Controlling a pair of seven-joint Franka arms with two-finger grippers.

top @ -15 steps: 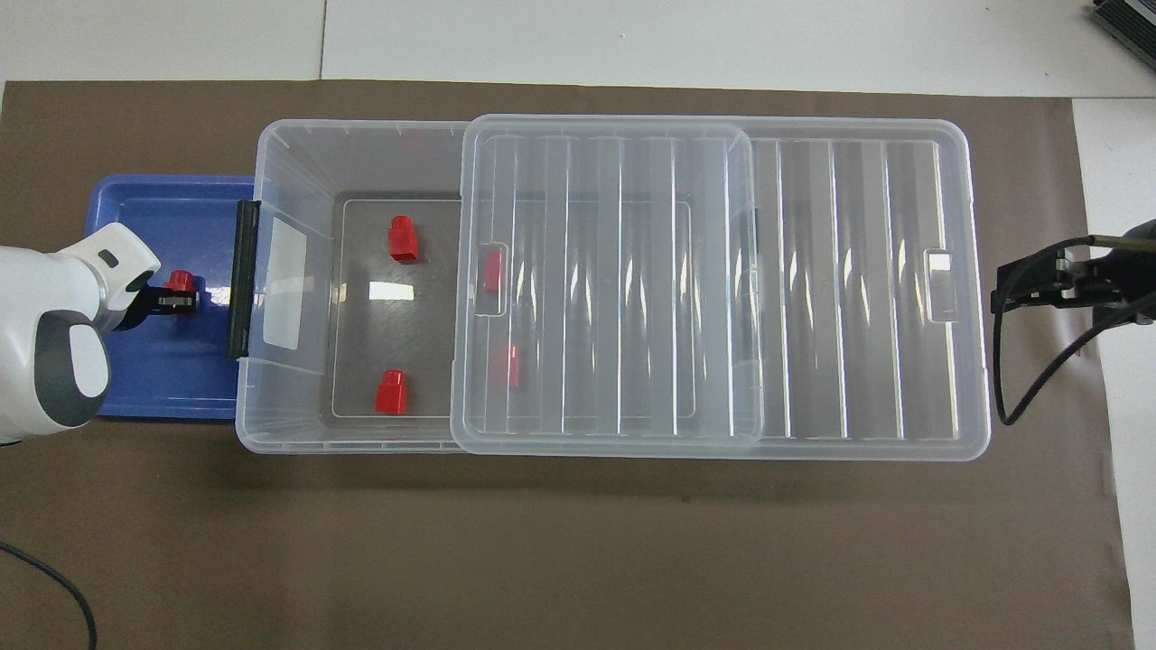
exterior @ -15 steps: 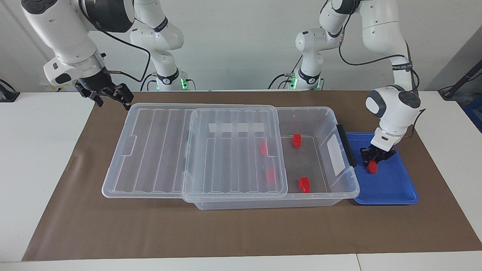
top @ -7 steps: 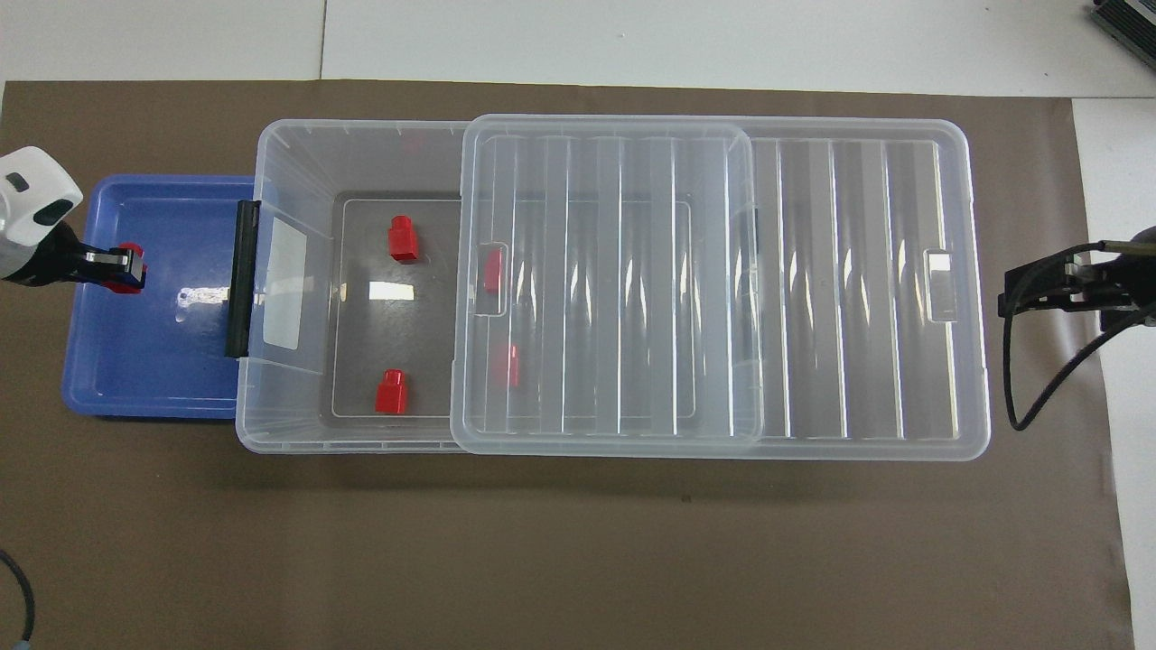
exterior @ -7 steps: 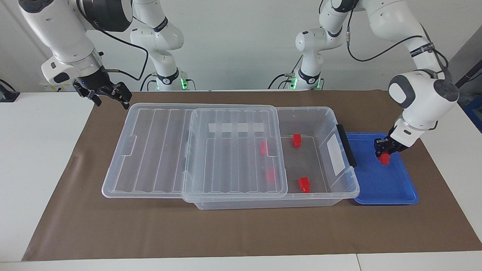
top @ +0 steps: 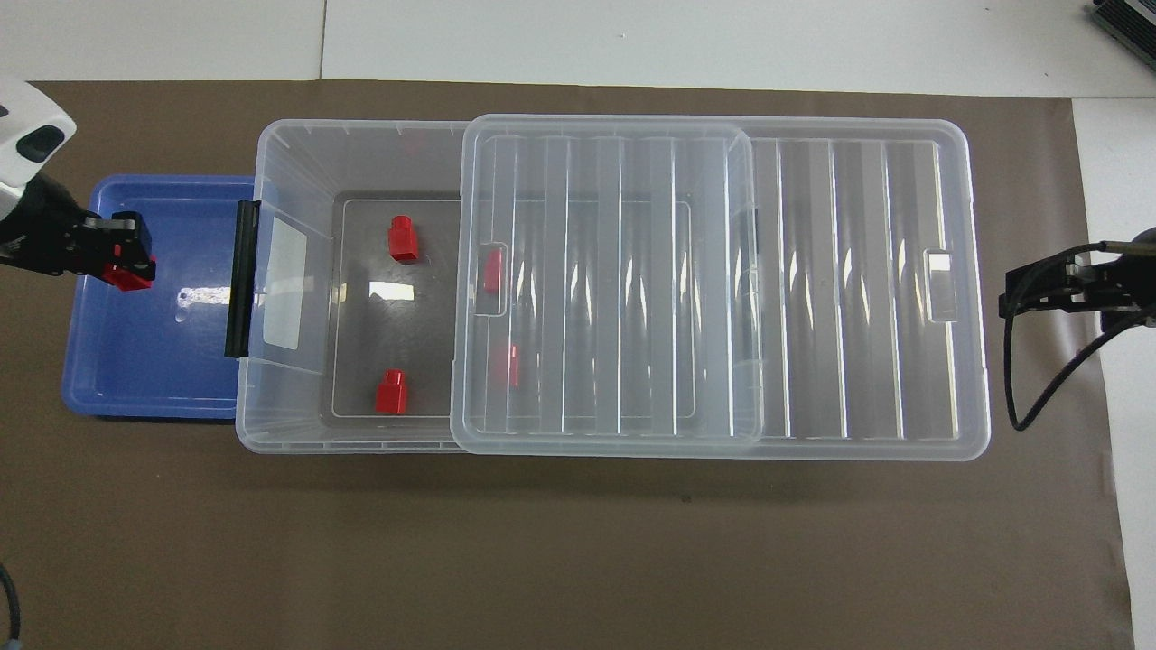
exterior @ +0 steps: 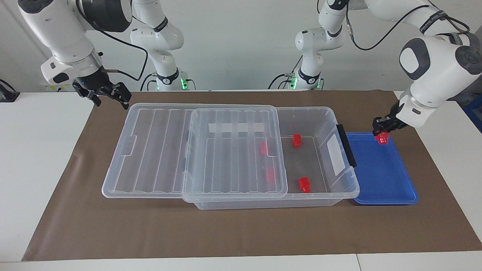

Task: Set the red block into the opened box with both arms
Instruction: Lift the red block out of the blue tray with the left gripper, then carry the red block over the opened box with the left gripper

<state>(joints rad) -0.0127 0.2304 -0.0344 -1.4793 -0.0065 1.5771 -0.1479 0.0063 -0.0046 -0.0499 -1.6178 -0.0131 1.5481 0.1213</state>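
My left gripper has the red block. It will let go of it on the bottom of the uncovered box between the two red blocks [top: 406, 308].
My left gripper [exterior: 381, 132] [top: 125, 259] is shut on a red block [exterior: 383, 139] [top: 132, 273] and holds it in the air over the blue tray [exterior: 380, 180] [top: 144, 361]. The clear box [exterior: 324, 119] [top: 289, 144] lies beside the tray. Its ribbed lid [exterior: 158, 150] [top: 849, 289] is slid toward the right arm's end, so the tray end is uncovered. Two red blocks [exterior: 296, 140] [exterior: 304, 184] lie on the uncovered floor, and two more [exterior: 264, 148] [exterior: 270, 175] show through the lid. My right gripper [exterior: 110, 98] [top: 1004, 301] waits open, in the air by the lid's end.
A black clip handle [exterior: 346, 145] [top: 241, 278] sits on the box wall next to the tray. Brown paper [exterior: 241, 233] covers the table under everything. A black cable [top: 1039, 379] hangs from the right arm's wrist.
My left gripper has risen off the blue tray's floor with the red block in it and drawn away from the box. The right arm has hardly moved.
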